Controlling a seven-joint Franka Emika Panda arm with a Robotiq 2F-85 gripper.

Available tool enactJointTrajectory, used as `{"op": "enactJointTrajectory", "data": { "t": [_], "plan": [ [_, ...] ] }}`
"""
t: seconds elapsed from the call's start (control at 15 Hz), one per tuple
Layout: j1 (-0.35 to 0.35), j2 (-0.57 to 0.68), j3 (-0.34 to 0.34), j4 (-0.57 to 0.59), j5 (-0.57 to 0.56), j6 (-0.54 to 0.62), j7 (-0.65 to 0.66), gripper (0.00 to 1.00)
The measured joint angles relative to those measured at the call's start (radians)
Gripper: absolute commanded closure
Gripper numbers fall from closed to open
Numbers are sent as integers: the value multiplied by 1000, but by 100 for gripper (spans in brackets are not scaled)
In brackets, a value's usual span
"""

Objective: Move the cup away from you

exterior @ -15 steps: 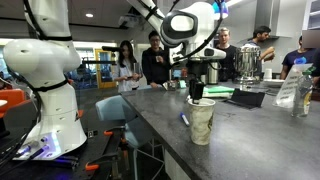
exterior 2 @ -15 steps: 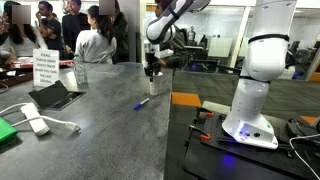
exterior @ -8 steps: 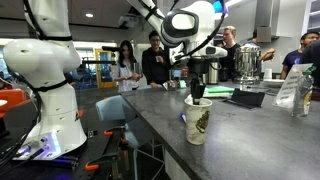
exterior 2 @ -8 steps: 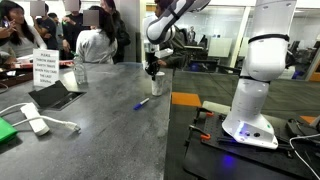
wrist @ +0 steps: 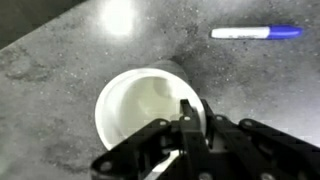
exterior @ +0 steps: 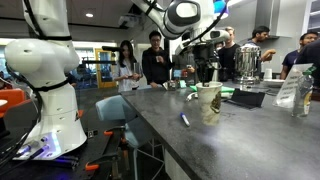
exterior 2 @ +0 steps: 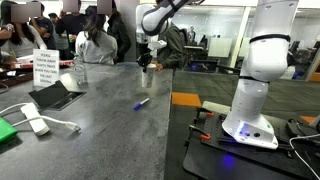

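Observation:
The cup, now held a little above the counter, will be let go by my gripper so it is standing on the bare grey counter (exterior: 215, 121) a little past the blue marker.
The cup (exterior: 210, 102) is a tall tapered off-white paper cup with a white rim. It is held a little above the grey counter (exterior: 240, 140). In the wrist view I look down into its open mouth (wrist: 140, 105). My gripper (wrist: 190, 122) is shut on the cup's rim, one finger inside and one outside. In an exterior view the gripper (exterior: 207, 72) sits just above the cup. In another exterior view the gripper (exterior 2: 146, 60) is far down the counter and the cup under it is plain to see.
A blue marker (wrist: 255, 32) lies on the counter near the cup; it also shows in both exterior views (exterior: 184, 119) (exterior 2: 142, 102). Steel coffee urns (exterior: 247, 62), a black tablet (exterior: 246, 98) and a clear bottle (exterior: 303, 95) stand further back. People stand behind the counter.
The gripper has lifted the cup a little off the counter. It stays shut on the rim.

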Motion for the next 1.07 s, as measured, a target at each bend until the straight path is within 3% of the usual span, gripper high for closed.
{"op": "enactJointTrajectory", "data": {
  "t": [0.27, 0.6, 1.07],
  "plan": [
    [53, 41, 34, 82, -7, 0, 17, 97],
    [111, 178, 54, 185, -17, 0, 17, 97],
    [141, 323, 54, 315, -55, -14, 14, 97]
  ]
}}
